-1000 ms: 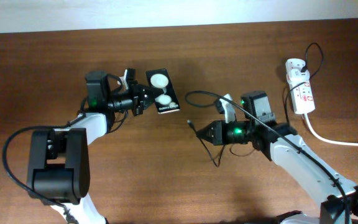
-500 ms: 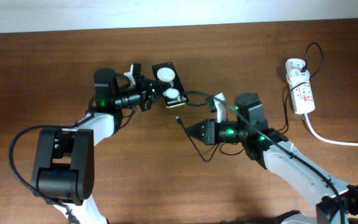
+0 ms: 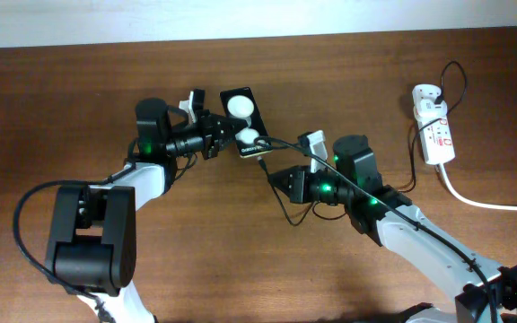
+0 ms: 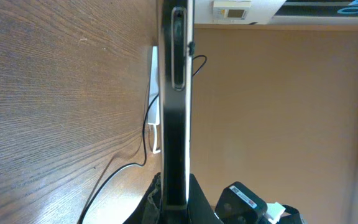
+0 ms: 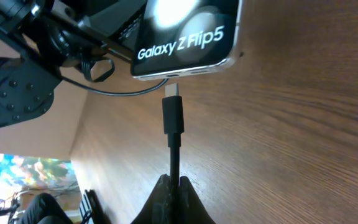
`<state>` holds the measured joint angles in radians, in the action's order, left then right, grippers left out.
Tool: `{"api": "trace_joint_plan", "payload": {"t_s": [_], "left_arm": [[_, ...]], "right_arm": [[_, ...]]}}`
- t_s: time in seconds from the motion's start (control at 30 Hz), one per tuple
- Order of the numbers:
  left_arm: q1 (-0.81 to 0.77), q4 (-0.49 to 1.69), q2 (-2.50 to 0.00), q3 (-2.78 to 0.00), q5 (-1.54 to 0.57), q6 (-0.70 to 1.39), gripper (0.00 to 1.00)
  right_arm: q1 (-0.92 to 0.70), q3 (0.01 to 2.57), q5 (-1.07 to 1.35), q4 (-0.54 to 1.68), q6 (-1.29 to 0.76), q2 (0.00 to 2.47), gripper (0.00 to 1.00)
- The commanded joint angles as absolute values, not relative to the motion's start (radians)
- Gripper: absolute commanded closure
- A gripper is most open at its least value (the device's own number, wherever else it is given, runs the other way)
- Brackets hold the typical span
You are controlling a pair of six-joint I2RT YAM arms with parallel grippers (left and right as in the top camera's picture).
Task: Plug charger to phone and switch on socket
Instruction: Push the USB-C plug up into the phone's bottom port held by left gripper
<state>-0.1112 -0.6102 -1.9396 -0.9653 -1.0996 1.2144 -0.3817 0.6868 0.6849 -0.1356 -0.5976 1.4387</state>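
Observation:
My left gripper has a spot for the black phone between it and my right gripper. It will let go of the phone flat on the wooden table (image 3: 241,160) there.
My left gripper (image 3: 214,137) is shut on the black phone (image 3: 243,122), which shows a large and a small white circle and white text; in the left wrist view the phone (image 4: 174,93) stands edge-on between the jaws (image 4: 174,208). My right gripper (image 3: 281,179) is shut on the charger cable just behind its black connector tip (image 3: 262,165). In the right wrist view the jaws (image 5: 174,186) hold the connector (image 5: 173,115), whose metal tip sits just below the phone's (image 5: 188,37) bottom edge. The white socket strip (image 3: 434,135) lies at the far right, with the charger's white adapter (image 3: 424,94) at its far end.
The thick white cord (image 3: 487,202) runs from the socket off the right edge. The thin black cable (image 3: 366,175) loops across my right arm toward the socket. The wooden table (image 3: 240,260) stretches along the front.
My right gripper has moved left and up with the connector, closing in on the phone's bottom edge. My left gripper carried the phone right and slightly up a second ago, then held still.

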Motion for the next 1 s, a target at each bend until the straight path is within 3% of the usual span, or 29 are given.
{"api": "trace_joint_plan", "payload": {"t_s": [0.0,0.97], "left_arm": [[-0.113,-0.62,-1.937,-0.984,-1.129,1.187,1.0],[-0.125,-0.62,-1.937,-0.984,-1.12,1.187,1.0]], "right_arm": [[-0.386,0.683,0.66,-0.139,-0.604,1.427,0.96],[-0.419,0.684,0.594,-0.173,-0.645,1.428,0.96]]}}
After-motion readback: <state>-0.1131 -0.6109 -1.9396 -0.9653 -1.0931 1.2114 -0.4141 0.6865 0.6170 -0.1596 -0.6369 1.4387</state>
